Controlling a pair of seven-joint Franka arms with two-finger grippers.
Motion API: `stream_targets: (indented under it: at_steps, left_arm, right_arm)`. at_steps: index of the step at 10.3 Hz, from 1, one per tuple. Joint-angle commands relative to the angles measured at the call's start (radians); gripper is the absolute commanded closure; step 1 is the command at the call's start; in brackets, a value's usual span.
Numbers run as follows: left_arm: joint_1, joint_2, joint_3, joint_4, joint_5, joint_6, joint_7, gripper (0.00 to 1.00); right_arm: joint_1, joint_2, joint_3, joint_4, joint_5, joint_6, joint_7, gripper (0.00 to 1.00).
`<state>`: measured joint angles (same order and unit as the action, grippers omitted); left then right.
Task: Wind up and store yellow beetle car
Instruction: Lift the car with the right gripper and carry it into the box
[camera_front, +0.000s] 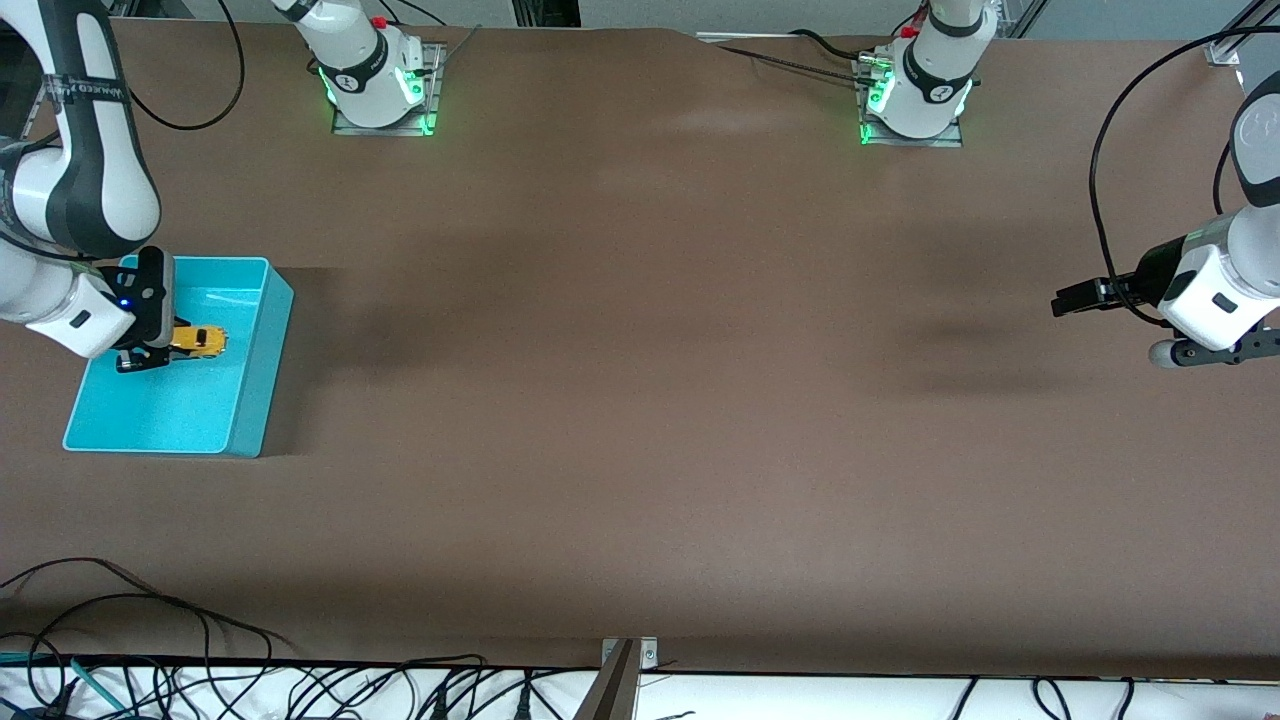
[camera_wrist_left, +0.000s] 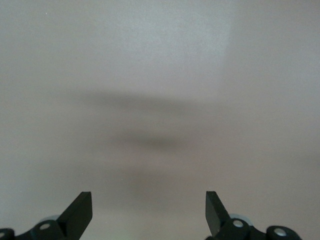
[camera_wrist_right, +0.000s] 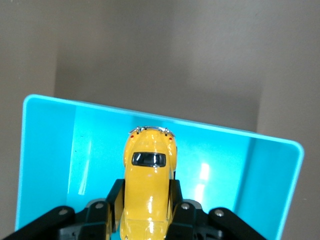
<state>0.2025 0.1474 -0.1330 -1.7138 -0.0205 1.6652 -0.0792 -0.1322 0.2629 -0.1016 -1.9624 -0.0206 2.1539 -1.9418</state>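
Next, my right gripper puts the yellow beetle car down on the turquoise bin's bottom, toward the arm bases (camera_front: 217, 328).
The yellow beetle car (camera_front: 198, 341) is held in my right gripper (camera_front: 160, 345), which is shut on its sides over the turquoise bin (camera_front: 250, 380) at the right arm's end of the table. In the right wrist view the yellow beetle car (camera_wrist_right: 148, 187) sits between the black fingers (camera_wrist_right: 114, 200), above the bin's floor (camera_wrist_right: 50, 165). My left gripper (camera_front: 1062, 302) hangs open and empty over bare table at the left arm's end; in the left wrist view the left gripper (camera_wrist_left: 149, 210) has its fingertips (camera_wrist_left: 80, 212) wide apart.
The brown table (camera_front: 640, 400) stretches between the two arms. Both arm bases stand along the edge farthest from the front camera. Cables (camera_front: 200, 680) lie along the table edge nearest the front camera.
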Motion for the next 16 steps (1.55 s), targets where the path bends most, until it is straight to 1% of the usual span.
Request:
stream_targets:
  at_steps: [1,5,7,9,10,13,16]
  left_arm:
    - [-0.015,-0.023,0.015,-0.027,-0.022,0.016,0.03,0.0]
    - [-0.017,-0.022,0.013,-0.027,-0.022,0.013,0.03,0.0]
    - [-0.017,-0.017,0.013,-0.024,-0.021,0.013,0.03,0.0]
    - [-0.015,-0.017,0.015,-0.026,-0.019,0.013,0.03,0.0]
    - [-0.017,-0.017,0.013,-0.026,-0.019,0.013,0.03,0.0]
    - [-0.015,-0.017,0.013,-0.026,-0.019,0.011,0.03,0.0]
    - [-0.014,-0.017,0.015,-0.026,-0.019,0.011,0.03,0.0]
  right_arm:
    - [-0.023,0.061,0.013,-0.003,-0.018,0.066,-0.02,1.0]
    - [-0.056,0.113,0.013,-0.006,-0.013,0.109,-0.034,1.0]
    - [-0.067,0.112,0.013,-0.012,-0.01,0.104,-0.071,1.0]
    - [-0.067,0.078,0.008,-0.068,-0.009,0.101,-0.095,1.0]
    - [-0.076,0.079,-0.001,-0.09,-0.009,0.107,-0.114,1.0]
    - [-0.107,0.107,-0.004,-0.102,-0.009,0.129,-0.141,1.0]
    - [-0.125,0.119,-0.004,-0.141,-0.002,0.184,-0.154,1.0]
